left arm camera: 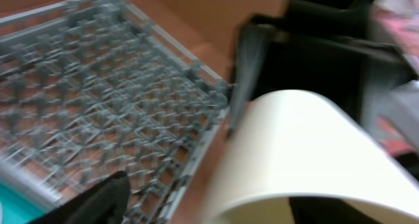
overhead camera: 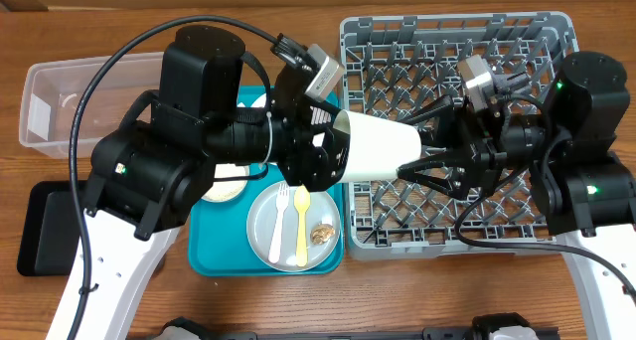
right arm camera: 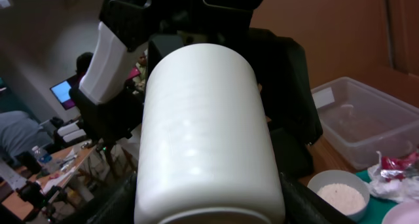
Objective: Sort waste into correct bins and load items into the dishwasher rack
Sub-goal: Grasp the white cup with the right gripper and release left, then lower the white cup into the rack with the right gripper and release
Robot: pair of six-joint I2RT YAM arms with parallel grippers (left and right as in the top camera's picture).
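The robot's right gripper will put the white cup down among the grey dishwasher rack's wires, just behind the middle of its front edge point(overhead camera: 458, 191).
The white cup point(overhead camera: 383, 146) lies on its side in the air over the left edge of the grey dishwasher rack point(overhead camera: 517, 42). My left gripper point(overhead camera: 336, 146) is at the cup's mouth. In the left wrist view one finger is inside the cup point(left arm camera: 301, 152) and the other stands well apart from its wall, so the left gripper point(left arm camera: 262, 214) is open. My right gripper point(overhead camera: 422, 156) straddles the cup's base. In the right wrist view the right gripper's point(right arm camera: 209, 207) fingers press both sides of the cup point(right arm camera: 206, 132).
The teal tray point(overhead camera: 214, 260) holds a grey plate point(overhead camera: 263, 226) with fork point(overhead camera: 282, 221), spoon point(overhead camera: 301, 231) and brown morsel point(overhead camera: 323, 233). A bowl of rice point(right arm camera: 340, 194) and the red-and-silver wrapper point(right arm camera: 396, 171) sit nearby. The clear tub point(overhead camera: 60, 106) and black tray point(overhead camera: 45, 231) are at the left.
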